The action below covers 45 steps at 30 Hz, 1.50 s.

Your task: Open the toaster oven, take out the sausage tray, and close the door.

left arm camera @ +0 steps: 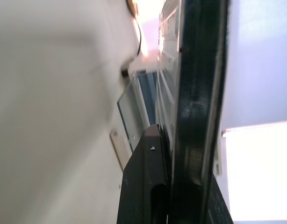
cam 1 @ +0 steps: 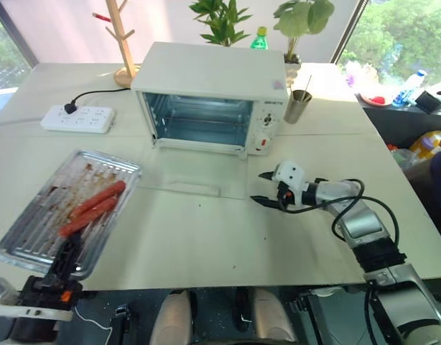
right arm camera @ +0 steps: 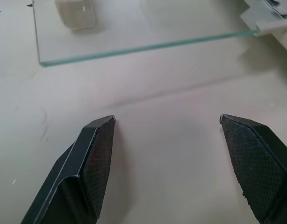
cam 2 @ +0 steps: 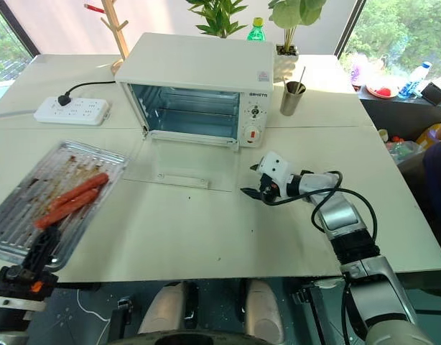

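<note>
Next, my left gripper releases the sausage tray so that it rests on the bare table (cam 1: 206, 199) (left arm camera: 122, 169), in front of the oven.
The white toaster oven (cam 1: 206, 72) stands at the back of the table, its cavity bare. Its glass door (cam 1: 194, 188) lies flat, swung down onto the tabletop with the bar handle nearest me. Above the near left of the table, my left gripper holds up the sausage tray (cam 1: 98, 164), silver and ribbed, with red-brown sausages (cam 1: 91, 205) on it. My left gripper (cam 1: 66, 250) is at the tray's near edge, shut on the rim, which shows between its fingers (left arm camera: 199, 116) in the left wrist view. My right gripper (cam 1: 258, 187) hovers open over bare table just right of the door (right arm camera: 134, 46), nothing between its fingers.
A white power strip (cam 1: 77, 118) with a plugged cable lies at the back left. A metal cup (cam 1: 298, 108) stands right of the oven. A wooden rack (cam 1: 123, 43), potted plants (cam 1: 220, 21) and a green bottle (cam 1: 259, 39) sit behind it. The tray is held in the air, off the table.
</note>
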Each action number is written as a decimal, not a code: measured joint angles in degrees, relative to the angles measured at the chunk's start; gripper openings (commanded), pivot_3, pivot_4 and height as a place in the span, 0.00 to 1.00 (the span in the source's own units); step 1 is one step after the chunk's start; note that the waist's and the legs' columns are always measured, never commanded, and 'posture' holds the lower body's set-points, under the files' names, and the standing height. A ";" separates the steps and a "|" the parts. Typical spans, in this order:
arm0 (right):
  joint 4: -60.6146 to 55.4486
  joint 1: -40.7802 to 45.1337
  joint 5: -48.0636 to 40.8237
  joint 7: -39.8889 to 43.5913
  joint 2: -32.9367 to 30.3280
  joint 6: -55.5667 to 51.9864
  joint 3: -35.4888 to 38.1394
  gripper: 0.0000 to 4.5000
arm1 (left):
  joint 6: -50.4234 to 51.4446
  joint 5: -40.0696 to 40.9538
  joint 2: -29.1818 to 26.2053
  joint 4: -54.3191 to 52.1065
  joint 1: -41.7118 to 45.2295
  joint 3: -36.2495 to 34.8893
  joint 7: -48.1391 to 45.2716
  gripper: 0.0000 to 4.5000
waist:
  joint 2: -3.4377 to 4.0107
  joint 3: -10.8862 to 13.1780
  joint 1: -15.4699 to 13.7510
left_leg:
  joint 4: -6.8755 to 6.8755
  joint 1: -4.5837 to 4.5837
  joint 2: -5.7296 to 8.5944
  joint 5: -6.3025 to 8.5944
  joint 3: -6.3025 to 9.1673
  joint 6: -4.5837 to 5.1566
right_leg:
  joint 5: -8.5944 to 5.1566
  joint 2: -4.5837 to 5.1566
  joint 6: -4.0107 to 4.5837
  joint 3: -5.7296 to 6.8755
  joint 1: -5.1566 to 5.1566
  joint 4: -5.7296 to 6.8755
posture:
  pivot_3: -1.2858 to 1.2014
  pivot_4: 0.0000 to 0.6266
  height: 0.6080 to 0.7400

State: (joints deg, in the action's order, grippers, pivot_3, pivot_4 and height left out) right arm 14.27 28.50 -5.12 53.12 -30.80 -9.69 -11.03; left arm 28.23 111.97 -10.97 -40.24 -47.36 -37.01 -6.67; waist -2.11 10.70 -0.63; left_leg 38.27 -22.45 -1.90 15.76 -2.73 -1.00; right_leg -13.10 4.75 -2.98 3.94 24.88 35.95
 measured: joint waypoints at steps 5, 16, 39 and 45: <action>0.87 0.91 -0.11 -0.56 2.39 -0.59 -0.08 0.81 | 0.12 0.00 -0.21 2.25 -0.56 -3.40 -2.12 0.00 | 0.02 0.01 -0.02 | 0.00 -0.03 0.00 0.00 0.01 0.01 | 0.00 -0.02 0.00 0.01 0.03 0.00 | 0.52 0.24 0.82; -3.14 8.88 -8.76 -2.57 5.32 -14.90 6.41 0.81 | 6.88 0.00 -6.13 8.83 0.52 -7.46 -4.76 0.00 | 0.08 0.05 0.05 | -0.05 -0.10 -0.07 0.01 0.01 0.00 | 0.03 -0.07 0.06 0.02 0.18 0.02 | 0.52 0.24 0.82; -18.34 -2.99 -10.61 -0.50 -4.71 -19.29 8.01 0.81 | 23.50 -0.01 -19.76 19.71 10.62 -1.60 -7.29 0.00 | 0.15 0.08 -0.12 | -0.07 -0.21 -0.08 0.02 0.00 0.02 | 0.04 -0.03 0.07 0.01 0.29 0.08 | 0.52 0.24 0.82; -25.01 -8.97 -12.31 -1.56 -9.02 -22.99 12.40 0.81 | 28.75 -0.04 -26.85 27.65 21.57 4.07 -7.31 0.00 | 0.18 0.07 -0.13 | -0.07 -0.19 -0.07 0.01 -0.01 0.01 | 0.05 -0.02 0.07 0.01 0.27 0.08 | 0.52 0.24 0.82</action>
State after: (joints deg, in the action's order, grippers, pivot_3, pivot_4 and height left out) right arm -10.74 19.53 -17.43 51.56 -39.82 -32.68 1.37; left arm 56.97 111.93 -37.82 -12.59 -25.79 -32.93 -13.99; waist -1.94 10.78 -0.76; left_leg 38.20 -22.65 -1.97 15.78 -2.74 -0.98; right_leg -13.05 4.73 -2.91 3.95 25.15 36.03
